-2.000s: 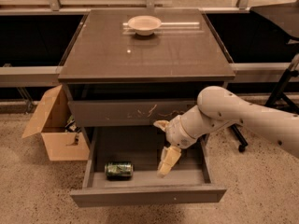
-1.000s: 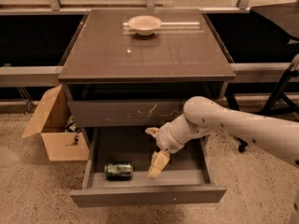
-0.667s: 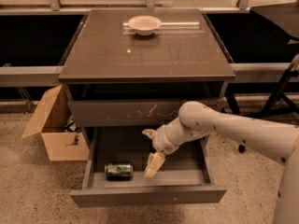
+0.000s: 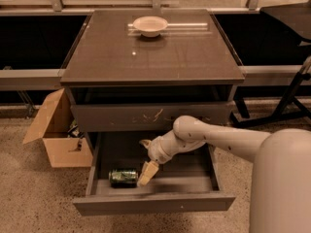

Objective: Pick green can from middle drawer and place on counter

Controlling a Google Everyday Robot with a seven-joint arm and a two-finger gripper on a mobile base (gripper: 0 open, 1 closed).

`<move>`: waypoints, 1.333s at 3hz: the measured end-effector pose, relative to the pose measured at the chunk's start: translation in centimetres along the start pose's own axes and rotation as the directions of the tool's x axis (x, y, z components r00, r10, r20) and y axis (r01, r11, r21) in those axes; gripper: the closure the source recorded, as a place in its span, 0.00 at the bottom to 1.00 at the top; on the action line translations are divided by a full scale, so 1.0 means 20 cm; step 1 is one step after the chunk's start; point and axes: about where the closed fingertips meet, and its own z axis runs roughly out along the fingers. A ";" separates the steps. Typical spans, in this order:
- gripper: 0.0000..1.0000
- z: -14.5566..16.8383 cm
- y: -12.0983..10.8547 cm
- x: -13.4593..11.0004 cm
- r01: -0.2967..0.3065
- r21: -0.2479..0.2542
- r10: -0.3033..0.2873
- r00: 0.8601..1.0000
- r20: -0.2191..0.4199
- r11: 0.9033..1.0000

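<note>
The robot's gripper should grab the green can by the can's end (image 4: 132,177) closest to its fingers, leaving the can's other end sticking out.
The green can (image 4: 122,176) lies on its side at the front left of the open middle drawer (image 4: 155,204). My gripper (image 4: 145,158) is down inside the drawer, just right of the can and close to it. It is open, with one pale finger (image 4: 147,173) next to the can's right end and the other further back. It holds nothing. The pale arm reaches in from the lower right. The counter (image 4: 150,52) is the cabinet's glossy dark top above the drawers.
A white bowl (image 4: 150,25) sits at the back of the counter. The drawer front with pale scratch marks (image 4: 150,115) is above the open drawer. An open cardboard box (image 4: 56,132) stands on the floor to the left. Dark stand legs (image 4: 286,101) are on the right.
My gripper has moved left across the drawer, from the right of its middle to right beside the can. The can has not moved.
</note>
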 end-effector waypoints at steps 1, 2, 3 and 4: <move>0.00 0.24 -0.07 0.02 -0.005 0.014 0.005 1.000 -0.003 1.000; 0.00 0.25 -0.07 0.02 -0.003 0.012 0.003 1.000 -0.006 1.000; 0.00 0.35 -0.10 0.05 0.015 0.042 -0.015 1.000 -0.013 0.999; 0.00 0.42 -0.13 0.07 0.030 0.062 -0.029 0.999 -0.023 0.998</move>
